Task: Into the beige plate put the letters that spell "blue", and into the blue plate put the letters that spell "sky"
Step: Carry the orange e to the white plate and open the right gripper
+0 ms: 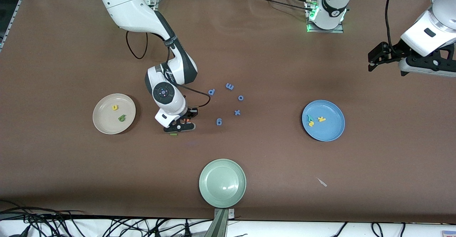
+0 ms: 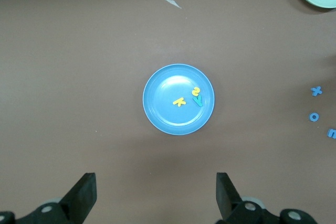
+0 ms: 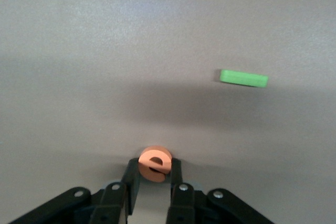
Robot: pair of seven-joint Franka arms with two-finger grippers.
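Note:
The robot's right gripper will let go of the orange e in the beige plate point(image 1: 121, 112), close beside the green b and the yellow u. The orange e is now down beside the green l.
My right gripper point(image 1: 180, 124) point(image 3: 155, 170) is down at the table, toward the middle from the beige plate point(image 1: 107, 124), its fingers shut on the orange e point(image 3: 155, 164). The green l point(image 1: 173, 134) point(image 3: 243, 78) lies flat on the table just beside it. The beige plate holds the yellow u point(image 1: 114, 107) and the green b point(image 1: 122, 118). In the blue plate point(image 1: 333, 130) point(image 2: 160, 111) lie the yellow k point(image 2: 179, 102), the yellow s point(image 2: 196, 92) and the teal y point(image 2: 199, 102). My left gripper point(image 1: 374, 60) point(image 2: 156, 192) waits open and empty in the air at the left arm's end.
Several blue letters point(image 1: 229, 86) are scattered mid-table between the two plates. A pale green plate point(image 1: 222, 194) sits near the table's front edge. A small pale scrap point(image 1: 322, 182) lies nearer the front camera than the blue plate.

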